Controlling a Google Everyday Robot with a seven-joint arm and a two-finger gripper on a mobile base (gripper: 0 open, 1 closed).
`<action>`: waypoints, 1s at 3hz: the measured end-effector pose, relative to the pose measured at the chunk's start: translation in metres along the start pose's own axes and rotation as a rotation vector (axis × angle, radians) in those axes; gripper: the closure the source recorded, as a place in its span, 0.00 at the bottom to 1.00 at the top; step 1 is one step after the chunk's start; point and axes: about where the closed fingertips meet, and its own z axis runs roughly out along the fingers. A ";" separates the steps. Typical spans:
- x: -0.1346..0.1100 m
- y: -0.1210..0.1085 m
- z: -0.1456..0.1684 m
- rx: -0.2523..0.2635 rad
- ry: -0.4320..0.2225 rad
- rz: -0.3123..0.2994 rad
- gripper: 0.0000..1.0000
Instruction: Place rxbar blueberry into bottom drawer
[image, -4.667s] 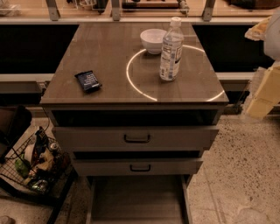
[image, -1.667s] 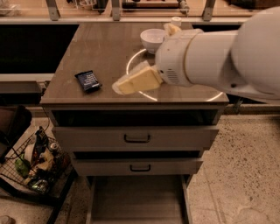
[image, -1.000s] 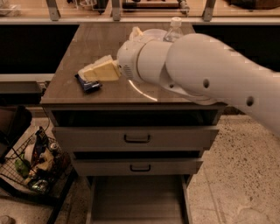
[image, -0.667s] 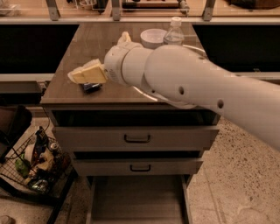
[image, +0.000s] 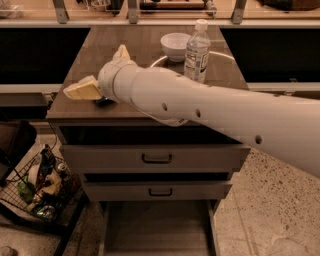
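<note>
I need to next close my gripper on the near end of the rxbar blueberry (image: 103, 101), at the front of the cabinet top.
My gripper (image: 101, 71) is at the left front of the cabinet top, at the end of the white arm that reaches in from the right. Its two pale fingers are spread apart, one pointing left (image: 82, 90) and one pointing to the back (image: 121, 52). The rxbar blueberry (image: 104, 102) lies on the cabinet top under the wrist; only a dark sliver of it shows. The bottom drawer (image: 155, 227) is pulled out at the foot of the cabinet, and its tray looks bare.
A water bottle (image: 196, 50) and a white bowl (image: 175, 46) stand at the back right of the cabinet top (image: 100, 45). Two shut drawers with dark handles (image: 156, 158) sit above the open one. A wire basket of items (image: 40, 187) stands on the floor at left.
The arm has swept in from the right and moved left across the cabinet top, ending over the bar and covering most of it. Bottle, bowl and drawers have not moved.
</note>
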 end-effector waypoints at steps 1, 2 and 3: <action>0.012 0.004 0.030 -0.017 -0.008 0.017 0.00; 0.034 0.008 0.051 -0.035 -0.001 0.054 0.00; 0.059 0.017 0.058 -0.049 0.018 0.088 0.00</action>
